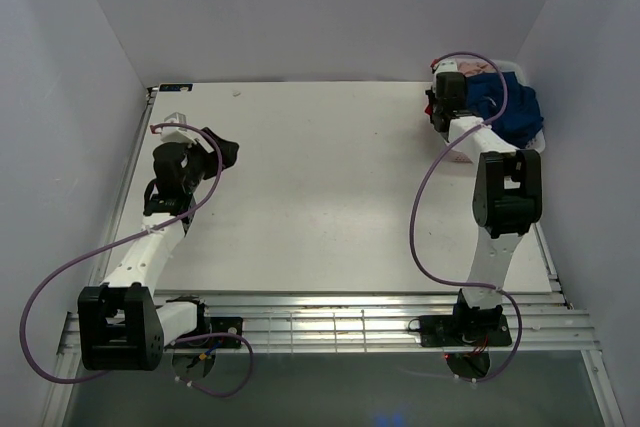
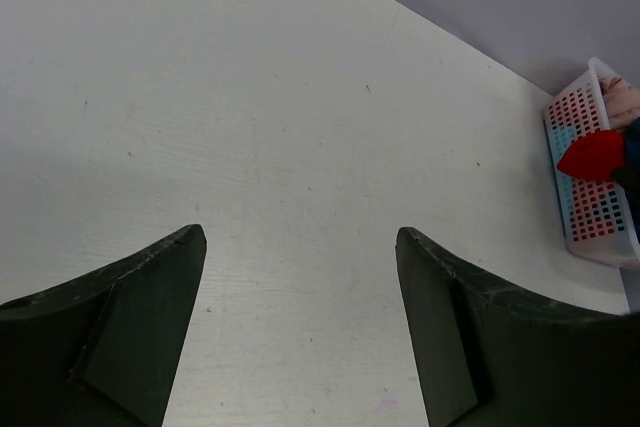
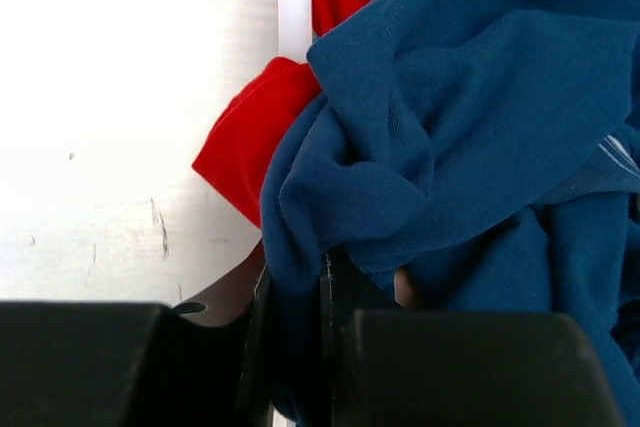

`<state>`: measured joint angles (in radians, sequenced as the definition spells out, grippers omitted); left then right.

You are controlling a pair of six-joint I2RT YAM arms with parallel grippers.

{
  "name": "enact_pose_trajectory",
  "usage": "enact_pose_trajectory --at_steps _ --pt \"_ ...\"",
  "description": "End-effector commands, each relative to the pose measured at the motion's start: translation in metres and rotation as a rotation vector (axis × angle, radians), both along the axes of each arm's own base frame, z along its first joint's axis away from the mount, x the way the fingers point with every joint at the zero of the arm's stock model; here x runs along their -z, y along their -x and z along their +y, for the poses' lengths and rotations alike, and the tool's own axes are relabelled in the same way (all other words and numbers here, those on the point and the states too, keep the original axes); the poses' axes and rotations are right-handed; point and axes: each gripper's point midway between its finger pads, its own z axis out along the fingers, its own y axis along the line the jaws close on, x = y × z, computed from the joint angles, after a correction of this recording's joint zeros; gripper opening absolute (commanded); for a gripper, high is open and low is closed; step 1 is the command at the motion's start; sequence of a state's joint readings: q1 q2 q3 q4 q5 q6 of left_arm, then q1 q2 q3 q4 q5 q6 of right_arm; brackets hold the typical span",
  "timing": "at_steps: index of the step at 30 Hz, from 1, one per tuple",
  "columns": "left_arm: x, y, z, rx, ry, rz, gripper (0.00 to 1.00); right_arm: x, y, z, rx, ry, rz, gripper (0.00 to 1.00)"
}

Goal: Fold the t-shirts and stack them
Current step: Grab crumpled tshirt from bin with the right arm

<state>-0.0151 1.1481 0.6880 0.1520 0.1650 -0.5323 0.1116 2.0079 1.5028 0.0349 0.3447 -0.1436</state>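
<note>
Next, I set the navy blue t-shirt down with my right gripper on the bare middle of the white table (image 1: 340,184).
A navy blue t-shirt (image 1: 508,105) lies bunched in the white basket (image 1: 530,146) at the far right corner. A red t-shirt (image 3: 247,139) hangs over the basket's rim beneath it, and a bit of pink-beige cloth (image 1: 470,68) shows at the back. My right gripper (image 3: 293,292) is shut on a fold of the navy t-shirt (image 3: 460,97) at the basket's left edge. My left gripper (image 2: 300,247) is open and empty above the bare table at the left. The basket (image 2: 592,192) and red cloth (image 2: 596,154) show far off in the left wrist view.
The white table (image 1: 320,187) is enclosed by grey walls at the left, back and right. A metal rail (image 1: 330,322) runs along the near edge by the arm bases. Purple cables loop from both arms.
</note>
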Motion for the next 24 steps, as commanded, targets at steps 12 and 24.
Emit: enact_pose_trajectory --at_steps 12,24 --pt "-0.021 0.012 -0.015 0.087 0.04 -0.078 0.87 -0.143 0.025 0.011 -0.037 -0.023 -0.168 0.22" --pt "-0.037 0.014 -0.011 0.069 0.024 -0.124 0.87 -0.147 0.04 0.068 -0.185 -0.13 -0.171 0.08"
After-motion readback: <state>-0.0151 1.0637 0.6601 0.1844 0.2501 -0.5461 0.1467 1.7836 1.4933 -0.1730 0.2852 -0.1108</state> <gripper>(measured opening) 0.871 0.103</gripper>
